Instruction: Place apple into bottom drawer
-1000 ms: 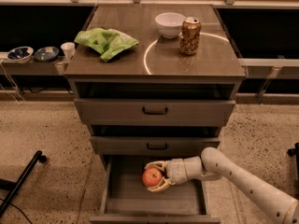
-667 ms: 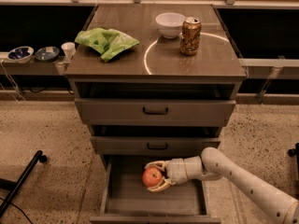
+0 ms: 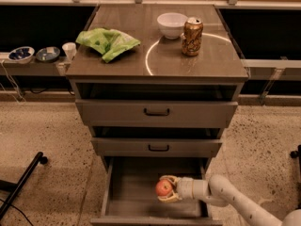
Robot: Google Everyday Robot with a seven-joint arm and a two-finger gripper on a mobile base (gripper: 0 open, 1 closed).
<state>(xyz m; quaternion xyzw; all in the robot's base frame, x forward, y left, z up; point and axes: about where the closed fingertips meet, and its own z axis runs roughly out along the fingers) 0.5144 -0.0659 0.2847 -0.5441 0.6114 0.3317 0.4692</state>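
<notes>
I need to let go of the apple near the middle of the bottom drawer's inside (image 3: 145,196), a little toward the drawer's front edge.
The apple (image 3: 163,188) is round and red-orange with a pale patch. My gripper (image 3: 166,189) is shut on the apple and holds it inside the open bottom drawer (image 3: 133,185), toward its right side, just above the flat floor. The white arm (image 3: 225,197) reaches in from the lower right over the drawer's right wall. The drawer is pulled far out from the cabinet. I cannot tell whether the apple touches the floor.
The two upper drawers (image 3: 156,112) with dark handles are slightly open. On the cabinet top stand a white bowl (image 3: 171,24), a soda can (image 3: 192,30) and a green bag (image 3: 108,42). Small bowls and a cup (image 3: 69,50) sit on a left shelf. A dark leg (image 3: 21,185) lies lower left.
The gripper with the apple has sunk a little lower into the bottom drawer. Nothing else has moved.
</notes>
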